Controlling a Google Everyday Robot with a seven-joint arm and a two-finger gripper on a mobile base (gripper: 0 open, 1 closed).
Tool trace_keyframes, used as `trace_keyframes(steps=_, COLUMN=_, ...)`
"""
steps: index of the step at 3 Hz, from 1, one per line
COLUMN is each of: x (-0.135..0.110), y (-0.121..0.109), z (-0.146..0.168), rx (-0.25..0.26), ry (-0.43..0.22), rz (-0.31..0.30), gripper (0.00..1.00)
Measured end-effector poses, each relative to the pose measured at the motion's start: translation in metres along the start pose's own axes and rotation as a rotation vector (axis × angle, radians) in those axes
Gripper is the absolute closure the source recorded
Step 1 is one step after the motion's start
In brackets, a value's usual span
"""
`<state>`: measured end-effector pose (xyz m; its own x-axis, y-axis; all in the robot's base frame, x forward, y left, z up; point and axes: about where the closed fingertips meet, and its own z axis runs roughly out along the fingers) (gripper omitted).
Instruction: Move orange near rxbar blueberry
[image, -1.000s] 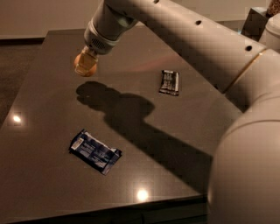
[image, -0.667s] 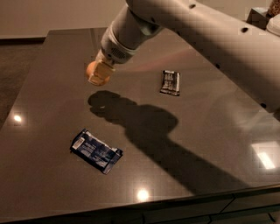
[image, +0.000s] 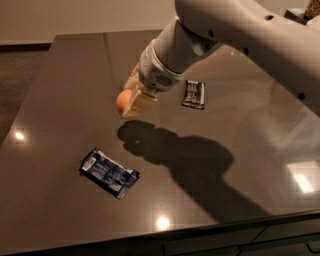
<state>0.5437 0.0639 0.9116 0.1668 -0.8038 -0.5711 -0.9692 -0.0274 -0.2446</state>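
Note:
The robot's gripper needs to release the orange on the table (image: 125, 135) just past the far long edge of the rxbar blueberry. The orange now hangs clear above the table.
The orange (image: 123, 101) is a small round fruit held in my gripper (image: 131, 104), above the dark table. The gripper's pale fingers (image: 139, 103) are shut around it, and the arm comes in from the upper right. The rxbar blueberry (image: 108, 173), a flat dark blue wrapper with a white end, lies on the table at the lower left, below and a little left of the gripper. The orange hangs clear of the surface, apart from the bar.
A smaller black wrapper with white text (image: 193, 94) lies right of the gripper. The dark glossy table (image: 60, 90) has its front edge at the bottom and its left edge along a brown floor. The arm's shadow (image: 175, 155) falls mid-table.
The gripper with the orange has moved from the table's far left toward the middle and nearer the front, closer to the blue bar.

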Motion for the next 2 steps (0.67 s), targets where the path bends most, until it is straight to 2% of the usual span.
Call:
trace_keyframes(steps=1, x=0.007, y=0.025, z=-0.009, rx=-0.049, ry=0.014, rz=-0.063, gripper=1.00)
trace_keyframes(steps=2, x=0.004, y=0.050, z=-0.010, rx=-0.094, ry=0.022, rz=-0.124, gripper=1.00)
